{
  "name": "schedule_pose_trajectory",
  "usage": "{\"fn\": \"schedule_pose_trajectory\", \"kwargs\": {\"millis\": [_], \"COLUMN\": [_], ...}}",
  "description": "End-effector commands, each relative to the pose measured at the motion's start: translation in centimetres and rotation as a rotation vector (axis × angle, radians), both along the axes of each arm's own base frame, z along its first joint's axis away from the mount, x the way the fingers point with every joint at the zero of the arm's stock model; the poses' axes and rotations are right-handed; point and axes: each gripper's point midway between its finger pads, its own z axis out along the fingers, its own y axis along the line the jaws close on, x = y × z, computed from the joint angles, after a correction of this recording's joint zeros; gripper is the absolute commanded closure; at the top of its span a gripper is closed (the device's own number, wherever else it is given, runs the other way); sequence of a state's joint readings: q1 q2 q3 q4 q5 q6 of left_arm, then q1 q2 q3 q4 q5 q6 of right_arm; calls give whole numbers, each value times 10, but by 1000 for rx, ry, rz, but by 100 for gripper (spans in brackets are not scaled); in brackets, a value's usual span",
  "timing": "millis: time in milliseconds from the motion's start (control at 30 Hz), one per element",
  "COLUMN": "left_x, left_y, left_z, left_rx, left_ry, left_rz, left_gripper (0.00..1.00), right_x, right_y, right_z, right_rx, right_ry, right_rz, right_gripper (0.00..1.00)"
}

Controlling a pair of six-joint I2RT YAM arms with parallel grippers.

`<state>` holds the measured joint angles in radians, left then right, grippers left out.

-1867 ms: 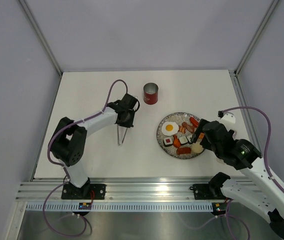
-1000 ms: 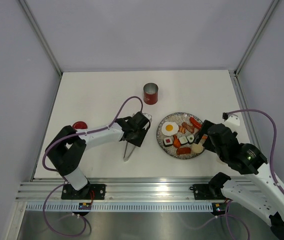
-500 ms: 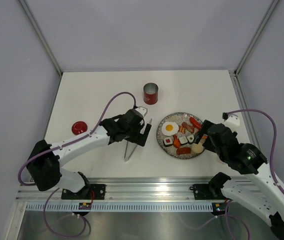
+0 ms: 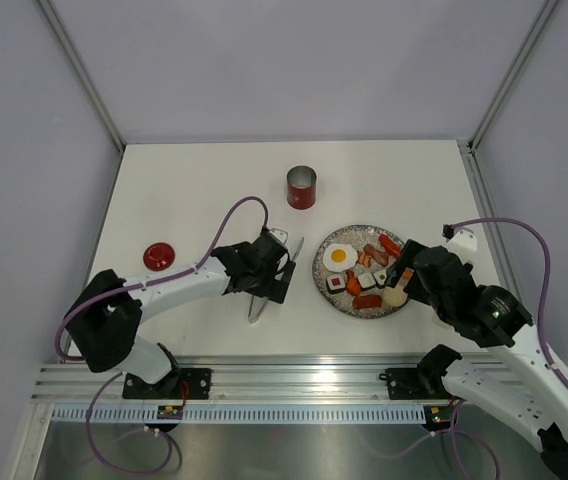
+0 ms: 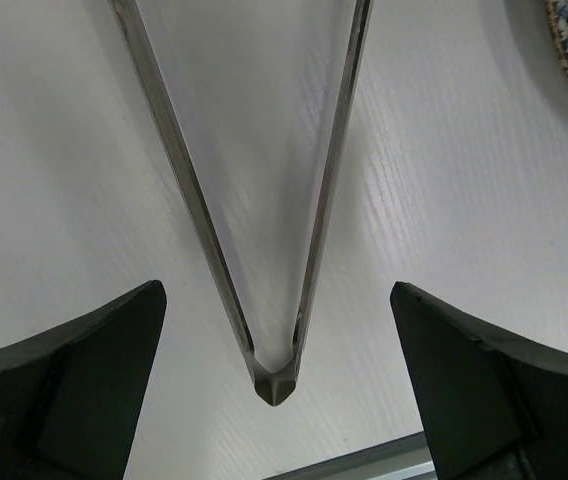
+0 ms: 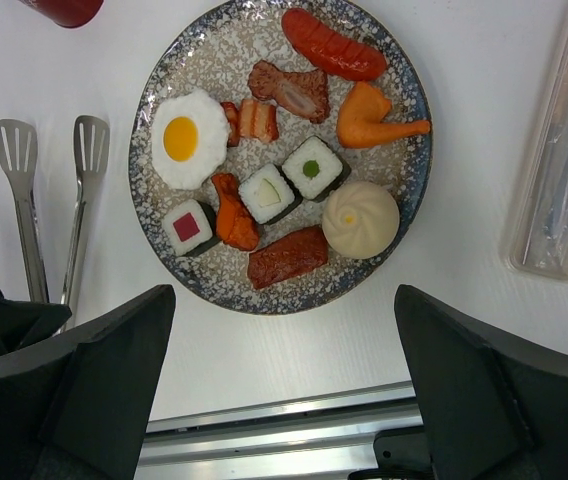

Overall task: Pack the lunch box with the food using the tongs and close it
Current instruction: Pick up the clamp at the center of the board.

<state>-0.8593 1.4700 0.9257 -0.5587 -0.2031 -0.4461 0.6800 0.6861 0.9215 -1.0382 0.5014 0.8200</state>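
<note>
The left gripper's fingers straddle the tongs' joined end, so the left gripper needs to move farther down and close around both arms (image 5: pixel 325 215) of the tongs to squeeze them.
The silver tongs (image 5: pixel 324 200) lie flat on the white table, left of the plate, with their joined end (image 4: pixel 255 312) toward the near edge. My left gripper (image 5: pixel 276 290) hovers open over that joined end, a finger on each side and touching nothing. The food sits on the speckled plate (image 6: pixel 414 160): a fried egg (image 6: pixel 184 138), sushi rolls (image 6: pixel 311 168), a sausage (image 6: pixel 332 45), a bun (image 6: pixel 360 219) and a carrot piece (image 6: pixel 232 212). My right gripper (image 6: pixel 284 290) is open above the plate's near rim. The red can (image 4: pixel 302 187) stands open behind the plate. Its lid (image 4: pixel 159 256) lies far left.
A clear plastic cutlery case (image 6: pixel 564 180) lies just right of the plate. The metal rail (image 4: pixel 284 380) runs along the table's near edge. Grey enclosure walls close in the table on three sides.
The left arm carried the tongs nearer and toward the plate, laid them on the table and opened its jaws off them. The right arm has barely moved.
</note>
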Motion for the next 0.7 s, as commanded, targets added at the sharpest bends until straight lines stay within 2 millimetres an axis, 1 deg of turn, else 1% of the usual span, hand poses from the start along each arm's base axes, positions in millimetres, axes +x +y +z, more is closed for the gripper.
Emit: {"fn": "schedule_pose_trajectory", "kwargs": {"millis": [0, 133, 233, 267, 333, 400, 533, 667], "left_x": [17, 24, 31, 32, 37, 39, 39, 37], "left_y": [-5, -8, -10, -9, -10, -14, -17, -13], "left_z": [-6, -24, -30, -35, -37, -40, -43, -50], "left_rx": [-28, -35, -47, -40, -47, -67, -85, -68], "left_ry": [-47, -18, -13, -7, -3, 5, 11, 20], "left_rz": [45, 41, 36, 37, 37, 31, 27, 32], "left_gripper": [1, 1, 1, 1, 2, 8, 27, 28], "right_x": [0, 1, 2, 2, 2, 2, 3, 6], "right_y": [5, 6, 9, 10, 10, 10, 12, 16], "right_z": [4, 2, 2, 2, 3, 4, 7, 8], "right_rx": [38, 44, 49, 48, 49, 49, 56, 60], "right_ry": [-14, -13, -8, -5, -3, -6, -9, -9], "right_rz": [2, 3, 9, 10, 12, 13, 12, 22], "right_gripper": [1, 0, 1, 1, 1, 0, 1, 0]}}
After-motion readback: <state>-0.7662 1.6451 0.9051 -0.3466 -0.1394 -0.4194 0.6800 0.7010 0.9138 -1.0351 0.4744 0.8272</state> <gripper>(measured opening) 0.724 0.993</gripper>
